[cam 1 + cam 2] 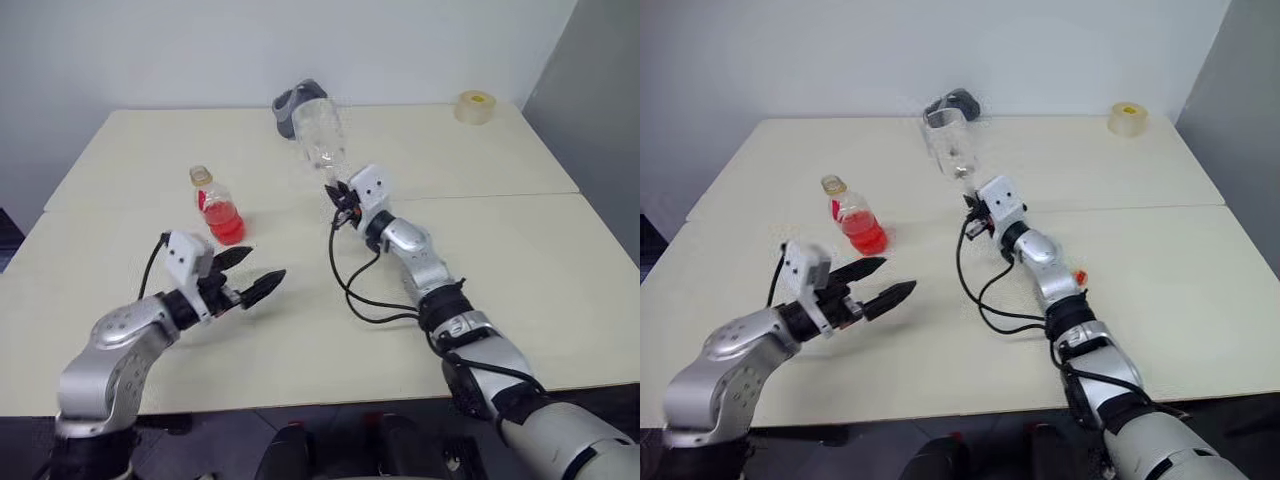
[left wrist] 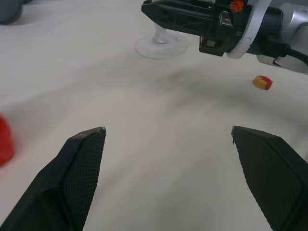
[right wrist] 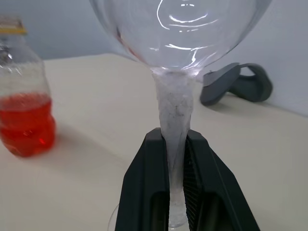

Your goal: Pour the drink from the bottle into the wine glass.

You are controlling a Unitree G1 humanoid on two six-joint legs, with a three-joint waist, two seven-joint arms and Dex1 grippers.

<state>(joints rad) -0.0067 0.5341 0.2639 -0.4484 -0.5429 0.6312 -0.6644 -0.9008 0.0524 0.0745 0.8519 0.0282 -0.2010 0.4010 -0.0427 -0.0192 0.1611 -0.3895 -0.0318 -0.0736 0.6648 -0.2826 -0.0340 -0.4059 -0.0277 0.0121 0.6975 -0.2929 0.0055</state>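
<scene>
The robot's right gripper will set the wine glass down on bare table [image 1: 331, 244] next to the bottle, nearer than the seam.
The bottle [image 1: 218, 210] stands upright on the left half of the table, with the red drink [image 3: 25, 122] filling its lower part. The clear wine glass [image 1: 320, 135] is held to its right, its foot [image 2: 161, 46] above the table. My right gripper [image 1: 336, 193] is shut on the glass's thin stem [image 3: 174, 110], both fingers [image 3: 144, 192] pressed against it just below the bowl. Nearer than the bottle and apart from it, my left gripper [image 1: 255, 275] hangs open over the table, pointing toward the glass, with nothing between its fingers [image 2: 82, 163].
A small red-and-yellow cap [image 2: 262, 82] lies on the table beside my right forearm. A grey object [image 1: 293, 101] sits behind the glass at the far edge. A tape roll [image 1: 474, 106] rests at the far right corner. A seam [image 1: 520, 195] crosses the table.
</scene>
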